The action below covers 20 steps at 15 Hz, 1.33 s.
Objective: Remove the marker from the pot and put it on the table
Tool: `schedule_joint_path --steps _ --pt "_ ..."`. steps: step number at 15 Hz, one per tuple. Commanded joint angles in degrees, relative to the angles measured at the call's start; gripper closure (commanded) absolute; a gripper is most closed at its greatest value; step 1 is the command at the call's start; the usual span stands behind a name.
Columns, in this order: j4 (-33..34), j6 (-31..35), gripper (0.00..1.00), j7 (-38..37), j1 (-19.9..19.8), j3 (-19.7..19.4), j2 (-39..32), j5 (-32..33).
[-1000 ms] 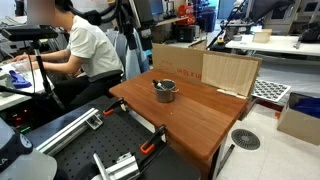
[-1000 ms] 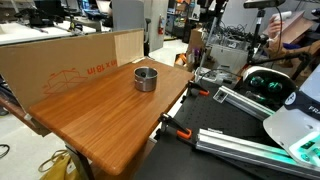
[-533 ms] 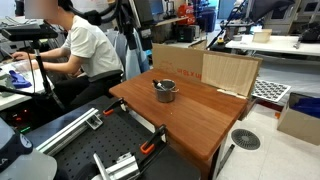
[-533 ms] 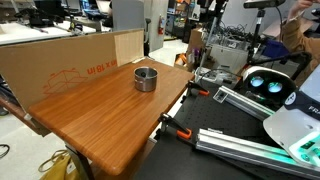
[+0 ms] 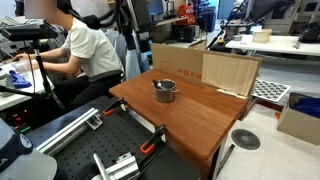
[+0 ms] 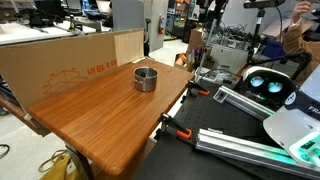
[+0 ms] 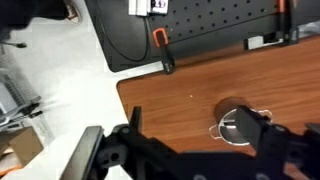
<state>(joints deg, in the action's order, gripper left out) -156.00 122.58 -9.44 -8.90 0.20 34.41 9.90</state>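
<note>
My gripper will next move down to the pot, where it will close on the black upper end of the marker [image 5: 158, 84] that is leaning inside it.
The small silvery pot [image 5: 165, 91] stands on the reddish-brown table [image 5: 200, 115], near its back half, and shows in both exterior views [image 6: 146, 78]. A dark slim marker [image 5: 160, 84] lies inside it, leaning on the rim. In the wrist view my gripper [image 7: 193, 122] hangs high above the table [image 7: 180, 90]. It is open and empty. One dark finger [image 7: 254, 128] covers part of the pot [image 7: 228, 125]. I cannot make out the marker there.
Cardboard sheets [image 5: 205, 68] [image 6: 60, 62] stand along the table's back edge. Orange clamps [image 5: 150, 147] [image 7: 160, 45] grip the front edge beside a black perforated bench [image 7: 210, 25]. A person [image 5: 85, 50] sits at a desk nearby.
</note>
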Motion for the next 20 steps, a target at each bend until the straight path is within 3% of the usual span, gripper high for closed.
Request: schedule_joint_path --steps 1,7,11,14,20 --pt "1.5 -0.54 0.0 3.43 3.13 -3.52 -3.13 -6.87" --pt "9.06 -4.75 0.0 4.2 5.98 -5.93 -14.85 -22.44" --pt "16.02 -6.97 0.0 3.02 5.89 -6.02 -24.04 -32.55" --pt "20.87 -9.83 0.0 1.82 5.01 -5.87 -30.12 -37.83" --pt "29.4 -12.32 0.0 -3.3 3.67 -5.76 -40.79 -41.74"
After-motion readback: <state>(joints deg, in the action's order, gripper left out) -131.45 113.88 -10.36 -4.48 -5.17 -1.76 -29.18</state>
